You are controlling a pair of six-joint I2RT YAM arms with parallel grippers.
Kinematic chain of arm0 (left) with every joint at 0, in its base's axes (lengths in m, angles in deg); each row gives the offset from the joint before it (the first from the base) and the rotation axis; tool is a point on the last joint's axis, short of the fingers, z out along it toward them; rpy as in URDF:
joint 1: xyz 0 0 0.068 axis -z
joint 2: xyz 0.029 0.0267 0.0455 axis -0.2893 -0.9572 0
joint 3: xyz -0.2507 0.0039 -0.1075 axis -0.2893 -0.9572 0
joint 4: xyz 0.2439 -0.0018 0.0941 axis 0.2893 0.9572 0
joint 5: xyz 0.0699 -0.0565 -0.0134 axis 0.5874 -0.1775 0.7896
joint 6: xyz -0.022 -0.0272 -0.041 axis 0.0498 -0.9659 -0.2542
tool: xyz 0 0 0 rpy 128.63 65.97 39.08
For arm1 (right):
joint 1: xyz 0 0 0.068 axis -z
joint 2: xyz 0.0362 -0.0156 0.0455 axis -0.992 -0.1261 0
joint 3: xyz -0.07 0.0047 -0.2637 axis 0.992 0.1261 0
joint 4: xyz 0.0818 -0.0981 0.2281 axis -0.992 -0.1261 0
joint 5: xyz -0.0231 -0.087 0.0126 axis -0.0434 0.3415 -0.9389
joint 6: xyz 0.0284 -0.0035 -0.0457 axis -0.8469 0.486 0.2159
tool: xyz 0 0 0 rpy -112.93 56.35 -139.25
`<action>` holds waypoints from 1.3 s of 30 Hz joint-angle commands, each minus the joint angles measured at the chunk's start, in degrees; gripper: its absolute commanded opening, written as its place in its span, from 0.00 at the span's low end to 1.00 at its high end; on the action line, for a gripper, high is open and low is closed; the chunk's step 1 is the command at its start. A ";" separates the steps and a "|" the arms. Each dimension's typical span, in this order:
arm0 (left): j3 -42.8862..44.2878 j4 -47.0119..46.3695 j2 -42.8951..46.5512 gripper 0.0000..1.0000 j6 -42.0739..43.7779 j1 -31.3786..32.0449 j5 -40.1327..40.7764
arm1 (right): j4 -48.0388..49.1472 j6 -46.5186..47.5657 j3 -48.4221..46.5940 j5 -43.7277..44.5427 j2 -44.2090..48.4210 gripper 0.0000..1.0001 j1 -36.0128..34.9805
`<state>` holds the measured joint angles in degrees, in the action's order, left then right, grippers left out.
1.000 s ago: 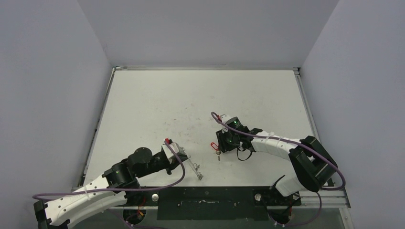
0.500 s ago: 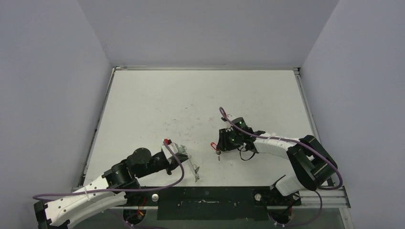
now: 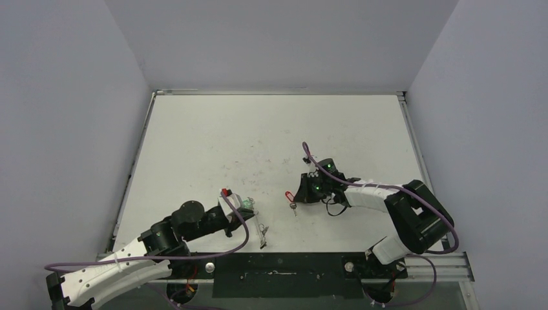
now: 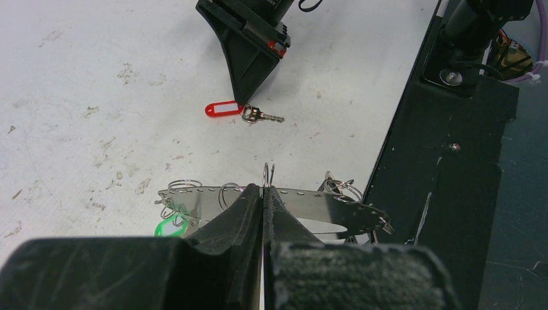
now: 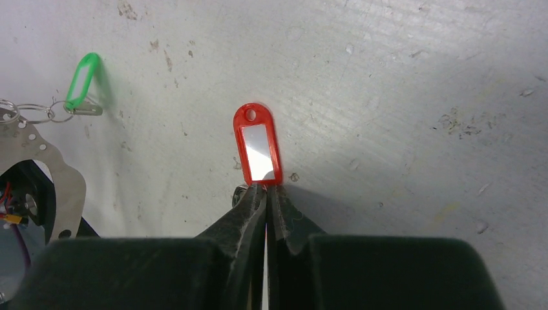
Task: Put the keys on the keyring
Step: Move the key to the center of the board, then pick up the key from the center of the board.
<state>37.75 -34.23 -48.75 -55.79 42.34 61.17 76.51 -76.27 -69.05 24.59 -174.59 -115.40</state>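
My right gripper will open, as it is shut just past the red tag's near end without holding the tag, and grab the small ring itself (image 4: 248,115) before it carries the key to the keyring.
The red-tagged key lies flat on the white table, its tag (image 5: 258,145) pointing away from my right gripper (image 5: 265,188). That gripper is shut just past the tag's near end where the small ring (image 5: 241,189) joins it, without holding the tag. The left wrist view shows the same tag (image 4: 221,110) and its silver key (image 4: 262,117) under the right fingertips (image 4: 240,97). My left gripper (image 4: 263,190) is shut on a wire ring of the keyring (image 4: 323,203), held edge-up well above the table. The green tag (image 4: 169,227) hangs off the keyring's left end, also seen as the green tag (image 5: 84,79).
The table's black front rail (image 4: 439,168) runs close to the right of the keyring. From above, the keyring (image 3: 262,231) hangs near the table's front edge, and the red tag (image 3: 288,196) sits about a hand's width to its right.
My right gripper has shut just past the near end of the red tag, and its wrist has shifted slightly right. The left gripper keeps its hold; the keyring has swung a little.
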 commanded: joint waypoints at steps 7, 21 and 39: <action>-0.17 -4.66 0.55 0.00 -1.07 0.08 -0.15 | -4.04 0.43 0.79 1.10 10.08 0.29 0.61; -0.42 -4.85 0.54 0.00 -1.40 0.03 -0.32 | 3.51 -4.90 2.36 -0.95 0.90 0.25 0.71; -0.86 -4.56 0.77 0.00 -1.40 -0.01 0.25 | -0.72 -0.86 -0.25 -3.85 4.01 0.00 0.92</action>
<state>36.36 -34.26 -48.57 -56.82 42.34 61.21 81.86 -80.94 -67.26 18.92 -176.53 -114.59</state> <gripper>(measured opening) 0.007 0.023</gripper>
